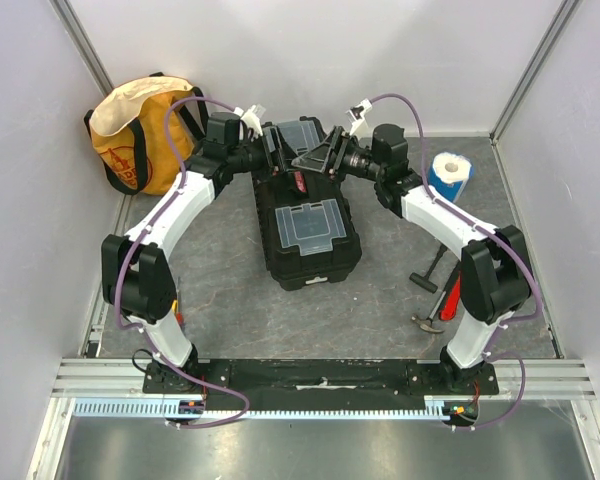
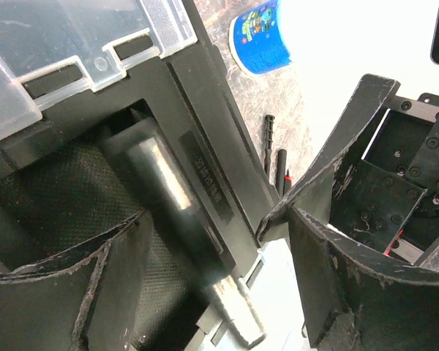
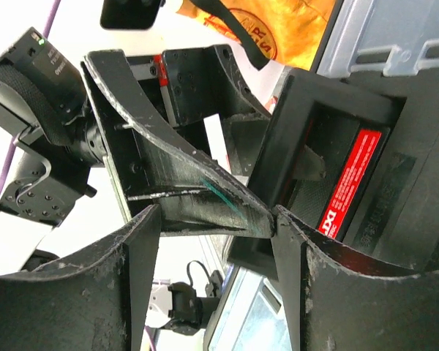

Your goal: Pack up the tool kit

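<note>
Next, my left gripper grabs the middle of the tool kit's black handle (image 1: pixel 296 174) (image 2: pixel 189 223), between the two clear lids.
The tool kit (image 1: pixel 308 225) is a black box with two clear lids, standing mid-table. Both grippers meet over its handle between the lids. In the left wrist view, my left gripper (image 2: pixel 212 227) is open, and the kit's black handle (image 2: pixel 161 190) runs through the gap without touching either finger. My right gripper (image 3: pixel 218 212) is also open, beside the red-labelled handle recess (image 3: pixel 351 183). A finger of the left gripper (image 3: pixel 190 183) crosses between the right gripper's tips. From above, the left gripper (image 1: pixel 283 160) and right gripper (image 1: pixel 318 160) nearly touch.
A yellow-orange fabric bag (image 1: pixel 135 135) leans in the far left corner. A blue-and-white roll (image 1: pixel 448 175) stands at the right. A hammer (image 1: pixel 432 270) and a red-handled tool (image 1: pixel 450 298) lie by the right arm. Walls enclose three sides.
</note>
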You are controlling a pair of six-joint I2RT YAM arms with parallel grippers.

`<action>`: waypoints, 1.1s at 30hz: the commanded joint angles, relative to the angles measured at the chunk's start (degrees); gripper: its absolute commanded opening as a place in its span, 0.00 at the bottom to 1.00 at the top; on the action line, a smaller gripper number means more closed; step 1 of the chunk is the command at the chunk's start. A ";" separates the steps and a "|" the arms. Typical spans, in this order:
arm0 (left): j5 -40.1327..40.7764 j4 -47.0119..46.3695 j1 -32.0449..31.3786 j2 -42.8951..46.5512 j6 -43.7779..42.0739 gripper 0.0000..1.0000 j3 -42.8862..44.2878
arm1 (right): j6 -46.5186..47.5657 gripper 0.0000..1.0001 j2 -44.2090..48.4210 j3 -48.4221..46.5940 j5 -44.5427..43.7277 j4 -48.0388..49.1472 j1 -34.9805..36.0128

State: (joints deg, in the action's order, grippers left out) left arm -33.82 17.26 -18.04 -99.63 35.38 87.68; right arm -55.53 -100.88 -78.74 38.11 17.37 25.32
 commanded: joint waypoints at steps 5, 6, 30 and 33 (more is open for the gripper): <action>3.50 0.23 -0.24 0.67 0.57 0.78 0.21 | 1.11 0.65 7.45 1.93 7.34 1.20 1.31; 4.11 0.93 -0.24 0.76 0.40 0.75 0.30 | 4.34 0.64 8.06 1.31 5.42 -3.69 1.05; 13.34 15.00 -0.15 -0.92 -8.30 0.02 21.81 | 26.44 0.66 13.61 -0.54 -32.39 -32.83 -5.89; 14.05 15.35 0.20 -0.21 -8.48 0.02 26.12 | 27.22 0.66 12.73 -0.45 -32.74 -33.01 -6.60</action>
State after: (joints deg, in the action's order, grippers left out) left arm -19.49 39.86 -18.98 -103.68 31.31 103.74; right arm -30.79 -87.26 -77.17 8.82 -15.49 19.64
